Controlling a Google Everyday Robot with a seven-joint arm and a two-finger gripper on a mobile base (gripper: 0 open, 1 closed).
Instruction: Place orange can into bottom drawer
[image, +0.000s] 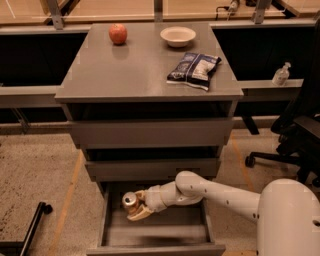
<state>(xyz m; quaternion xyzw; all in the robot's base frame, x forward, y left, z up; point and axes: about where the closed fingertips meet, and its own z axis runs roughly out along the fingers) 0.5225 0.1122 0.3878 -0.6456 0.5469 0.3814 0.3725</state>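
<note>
The robot's gripper should put the orange can down near the middle of the open bottom drawer's inside (149, 227). The can is now held over the drawer's inside.
The orange can (130, 200), golden with a silver top and pull tab, is held in my gripper (136, 206). The gripper is shut on the can and reaches from the right on a white arm. It holds the can at the open bottom drawer (156, 248), over its left part, near the left wall. I cannot tell whether the can touches the drawer floor. The bottom drawer is a deep grey box pulled out toward the camera, below two shallower grey drawers.
On the grey cabinet top (125, 75) lie a red apple (118, 33), a white bowl (177, 35) and a dark chip bag (194, 70). A black office chair (295, 145) stands at the right. A black caster leg (30, 227) lies at the lower left.
</note>
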